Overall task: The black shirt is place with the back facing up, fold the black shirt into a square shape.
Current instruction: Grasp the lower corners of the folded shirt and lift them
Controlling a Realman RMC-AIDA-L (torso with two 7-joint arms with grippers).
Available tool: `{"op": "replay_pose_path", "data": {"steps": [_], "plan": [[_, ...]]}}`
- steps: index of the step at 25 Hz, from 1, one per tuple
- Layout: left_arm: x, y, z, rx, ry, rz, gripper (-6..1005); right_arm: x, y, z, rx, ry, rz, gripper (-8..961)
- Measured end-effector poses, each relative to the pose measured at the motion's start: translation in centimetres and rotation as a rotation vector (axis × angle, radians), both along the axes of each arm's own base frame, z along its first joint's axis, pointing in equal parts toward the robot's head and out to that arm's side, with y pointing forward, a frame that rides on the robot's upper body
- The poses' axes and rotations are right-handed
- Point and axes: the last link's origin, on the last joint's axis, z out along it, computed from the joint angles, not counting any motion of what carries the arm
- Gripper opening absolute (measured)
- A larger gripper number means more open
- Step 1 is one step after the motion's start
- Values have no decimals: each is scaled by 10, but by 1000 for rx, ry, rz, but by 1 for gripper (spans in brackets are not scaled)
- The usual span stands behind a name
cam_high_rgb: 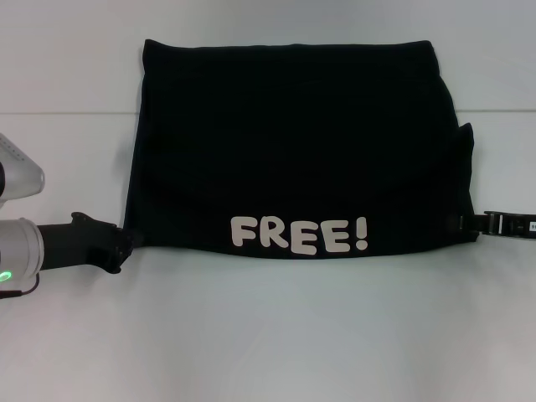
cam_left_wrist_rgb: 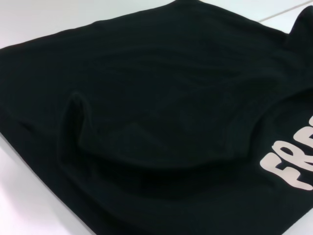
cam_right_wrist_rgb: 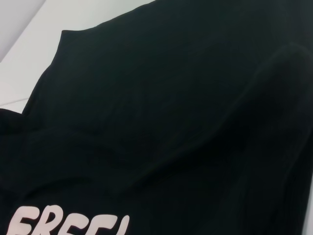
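Next, I release the black shirt's corner with my left gripper on the bare white table (cam_high_rgb: pixel 143 389), well nearer me than its lettering.
The black shirt (cam_high_rgb: pixel 293 151) lies on the white table as a wide folded rectangle. White lettering "FREE!" (cam_high_rgb: pixel 299 234) runs along its near edge. My left gripper (cam_high_rgb: pixel 126 244) is at the shirt's near left corner, its tip against the cloth. My right gripper (cam_high_rgb: pixel 462 223) is at the near right corner, its black tip merging with the fabric. A small flap of cloth (cam_high_rgb: pixel 465 134) sticks out on the right side. Both wrist views are filled by the shirt (cam_left_wrist_rgb: pixel 146 122) (cam_right_wrist_rgb: pixel 171 122), with part of the lettering (cam_left_wrist_rgb: pixel 288 171) (cam_right_wrist_rgb: pixel 63 223) showing.
The white table (cam_high_rgb: pixel 268 335) stretches bare in front of the shirt and on both sides. A seam line (cam_high_rgb: pixel 59 113) crosses the surface and passes beneath the shirt.
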Motion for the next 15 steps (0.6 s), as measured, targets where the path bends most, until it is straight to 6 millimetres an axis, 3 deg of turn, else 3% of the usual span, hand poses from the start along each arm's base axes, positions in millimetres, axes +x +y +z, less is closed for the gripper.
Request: {"op": "replay_pose_path", "data": {"steps": [4, 14, 15], "plan": [[-1, 0, 0, 1, 0, 3, 0, 2, -1, 2, 2, -1, 0, 548], [-1, -3, -1, 3, -43, 43, 1, 7, -10, 11, 0, 14, 28, 100], [0, -4, 0, -3, -58, 54, 1, 9, -12, 13, 0, 20, 35, 88]]}}
